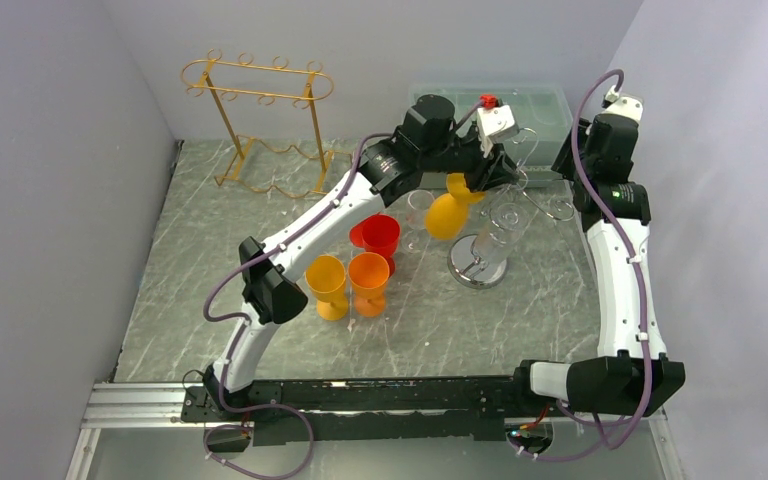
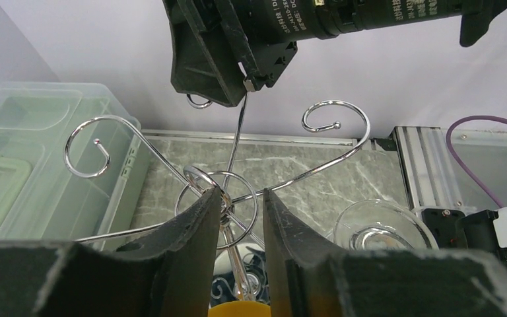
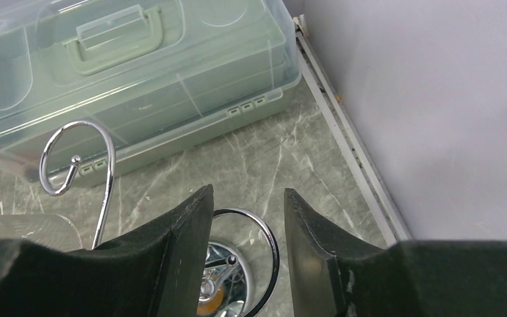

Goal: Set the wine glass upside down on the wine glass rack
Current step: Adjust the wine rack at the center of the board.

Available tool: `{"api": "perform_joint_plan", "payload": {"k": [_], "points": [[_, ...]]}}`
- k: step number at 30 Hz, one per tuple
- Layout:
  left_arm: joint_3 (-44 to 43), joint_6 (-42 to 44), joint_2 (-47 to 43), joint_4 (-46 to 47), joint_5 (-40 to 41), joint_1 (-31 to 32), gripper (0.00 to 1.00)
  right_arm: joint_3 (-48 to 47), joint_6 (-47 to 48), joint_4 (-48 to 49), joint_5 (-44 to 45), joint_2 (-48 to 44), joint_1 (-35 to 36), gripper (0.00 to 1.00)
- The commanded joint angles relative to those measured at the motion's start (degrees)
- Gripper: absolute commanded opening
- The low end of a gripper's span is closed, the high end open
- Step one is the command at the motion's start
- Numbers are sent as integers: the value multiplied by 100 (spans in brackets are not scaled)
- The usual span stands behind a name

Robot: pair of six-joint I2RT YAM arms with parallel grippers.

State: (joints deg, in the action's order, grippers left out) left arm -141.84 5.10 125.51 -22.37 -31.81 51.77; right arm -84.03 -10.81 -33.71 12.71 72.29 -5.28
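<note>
The rack's top loop slants off beside my left gripper's finger gap, so I need to open wider, turn the fingers and close on the rack's top loop [image 2: 210, 181].
My left gripper [image 1: 482, 172] is shut on a yellow wine glass [image 1: 447, 212] and holds it upside down and tilted beside the chrome wine glass rack [image 1: 478, 266]. In the left wrist view the fingers [image 2: 198, 231] stand right at the rack's centre ring [image 2: 219, 198], and a sliver of the yellow glass [image 2: 241, 309] shows between them. A clear glass [image 1: 501, 224] hangs on the rack; its foot shows in the left wrist view [image 2: 383, 228]. My right gripper [image 3: 247, 195] is open and empty above a rack loop [image 3: 264, 247].
Red [image 1: 378, 236], orange [image 1: 368, 282] and yellow-orange [image 1: 327, 286] glasses stand upright mid-table, with a clear glass [image 1: 420, 208] behind them. A gold wire rack [image 1: 260, 120] stands at the back left. A clear plastic box [image 1: 505, 105] sits at the back wall, close behind the chrome rack.
</note>
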Motion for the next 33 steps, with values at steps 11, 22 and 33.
{"api": "perform_joint_plan", "payload": {"k": [11,22,33], "points": [[-117,-63,5,404,-314,166,41,67,-39,-5,-140,-253,-70,44],[56,3,-22,486,-286,240,60,159,-85,46,-223,-302,-70,44],[36,430,55,740,443,248,19,375,-169,66,-439,-509,-70,33]]}}
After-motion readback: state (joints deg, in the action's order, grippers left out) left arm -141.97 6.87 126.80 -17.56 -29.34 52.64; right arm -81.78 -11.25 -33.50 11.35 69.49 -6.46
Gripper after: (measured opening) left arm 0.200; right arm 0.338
